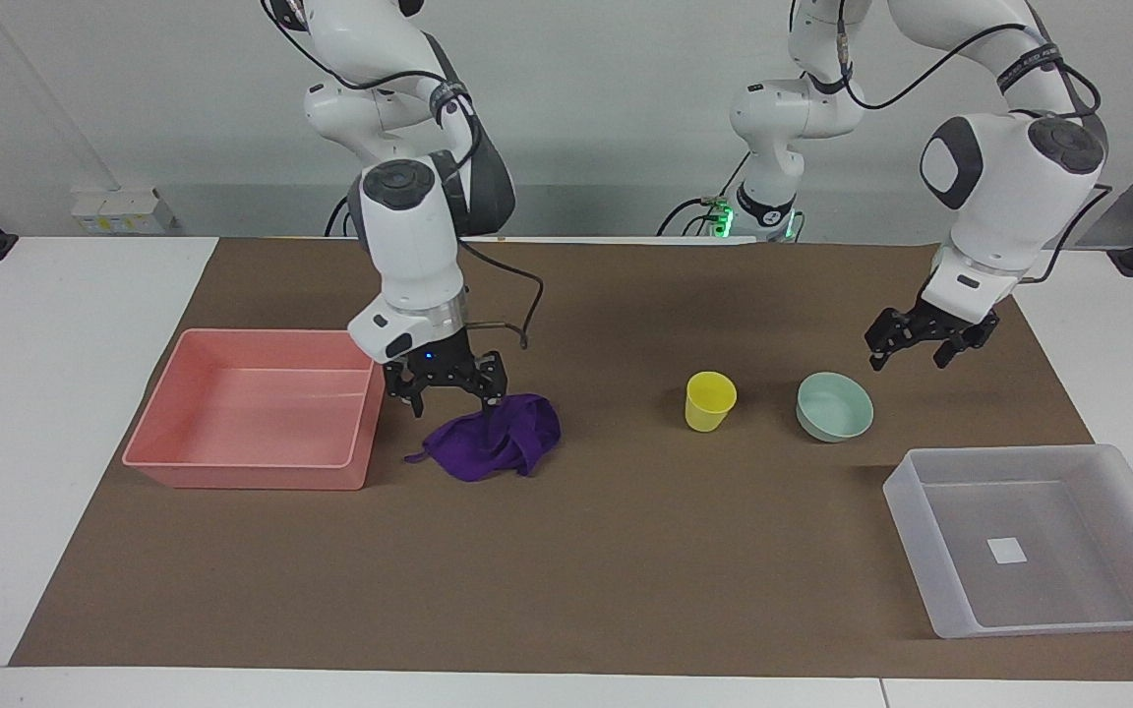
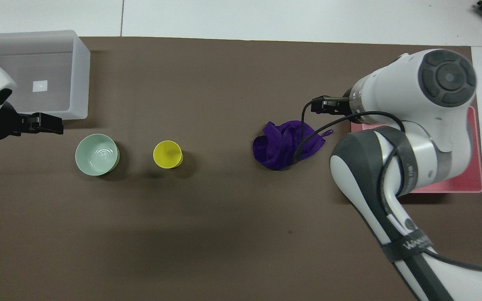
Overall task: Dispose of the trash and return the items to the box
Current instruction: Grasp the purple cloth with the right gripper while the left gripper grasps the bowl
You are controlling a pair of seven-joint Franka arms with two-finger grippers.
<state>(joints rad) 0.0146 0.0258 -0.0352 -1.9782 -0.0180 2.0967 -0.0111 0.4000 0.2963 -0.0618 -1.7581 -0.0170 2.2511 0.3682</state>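
Next, I lower my right gripper to the bunched middle [image 2: 285, 144] of the purple cloth beside the pink bin and close it there.
The trash, a bunched purple cloth [image 1: 506, 441] [image 2: 285, 146], lies on the brown mat beside the pink bin. My right gripper [image 1: 456, 406] hangs open well above the cloth, nothing held. In the overhead view the right arm covers part of the pink bin. The yellow cup [image 1: 710, 400] [image 2: 167, 154] and the mint-green bowl [image 1: 834, 406] [image 2: 97, 154] stand upright side by side. My left gripper [image 1: 906, 361] [image 2: 50, 124] is open and empty over the mat between bowl and box. The translucent box [image 1: 930, 580] [image 2: 81, 75] holds nothing.
The pink bin [image 1: 242, 477] [image 2: 475, 167] sits at the right arm's end of the table, with nothing in it, and is partly covered by the right arm in the overhead view. The mat [image 1: 626, 551] spreads out bare between these things and the table's edge farthest from the robots.
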